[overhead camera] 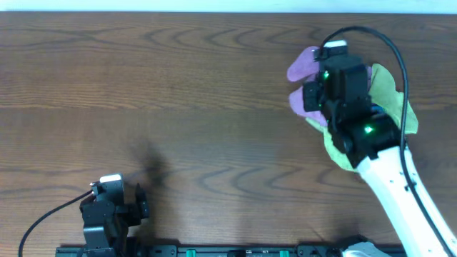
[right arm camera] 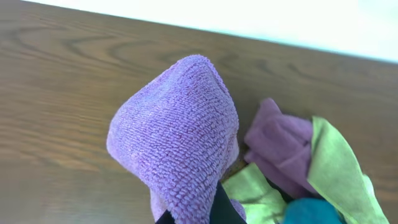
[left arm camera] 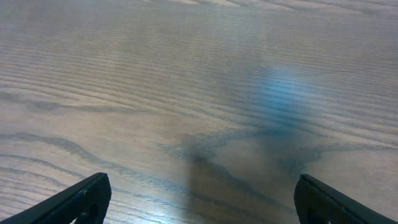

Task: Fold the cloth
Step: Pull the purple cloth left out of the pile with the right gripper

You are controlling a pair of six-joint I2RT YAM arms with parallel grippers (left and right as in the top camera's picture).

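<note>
Next, my right gripper puts the purple cloth, now held over the cloth pile, down on the bare brown wood [overhead camera: 251, 111] between the cloth pile and the middle of the table.
A purple cloth [right arm camera: 180, 137] is pinched in my right gripper [right arm camera: 208, 211], bulging up over the black fingers. In the overhead view the right gripper [overhead camera: 314, 96] hangs over a pile of cloths at the far right, with the purple cloth [overhead camera: 303, 68] showing at its left. A green cloth [overhead camera: 385, 89] lies under and beside the arm; it also shows in the right wrist view [right arm camera: 333, 168]. My left gripper [overhead camera: 118, 207] is open and empty at the near left edge; its view shows only bare wood between the fingertips [left arm camera: 202, 202].
In the right wrist view a second purple fold [right arm camera: 280, 146] and a teal cloth [right arm camera: 311, 211] lie in the pile. The table's far edge [right arm camera: 249, 37] runs close behind the pile. Bare brown wood [overhead camera: 178, 107] spans the middle and left.
</note>
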